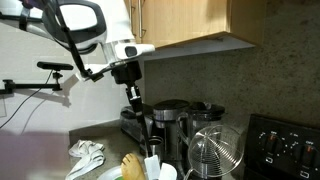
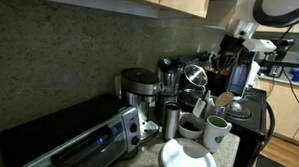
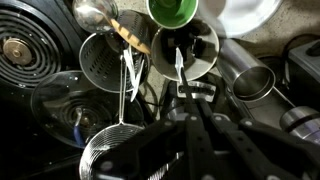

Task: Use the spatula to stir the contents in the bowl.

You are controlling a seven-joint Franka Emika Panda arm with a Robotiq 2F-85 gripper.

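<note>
My gripper is to let go of the dark utensil in the mesh holder (image 1: 149,159) (image 3: 121,52) next to the yellowish-tan spatula.
The yellowish-tan spatula (image 1: 131,165) stands with its rounded end up near the counter's front, beside a white mug (image 1: 152,166). In the wrist view a tan strip, probably the spatula (image 3: 126,34), leans on a mesh holder (image 3: 104,58). The white plate (image 2: 187,158) sits at the counter's front edge and shows at the top right of the wrist view (image 3: 250,12). My gripper (image 1: 136,108) hangs above the counter, over a dark cup (image 3: 186,50) with utensils in it. Its fingers (image 3: 190,95) meet at the centre and probably hold something thin.
A coffee maker (image 1: 165,118) and a glass blender jar stand behind. There are also a steel cup (image 2: 171,119), a green mug (image 3: 172,10), a toaster oven (image 2: 72,141), a white cloth (image 1: 86,154) and a stove (image 1: 285,145). Cabinets hang overhead.
</note>
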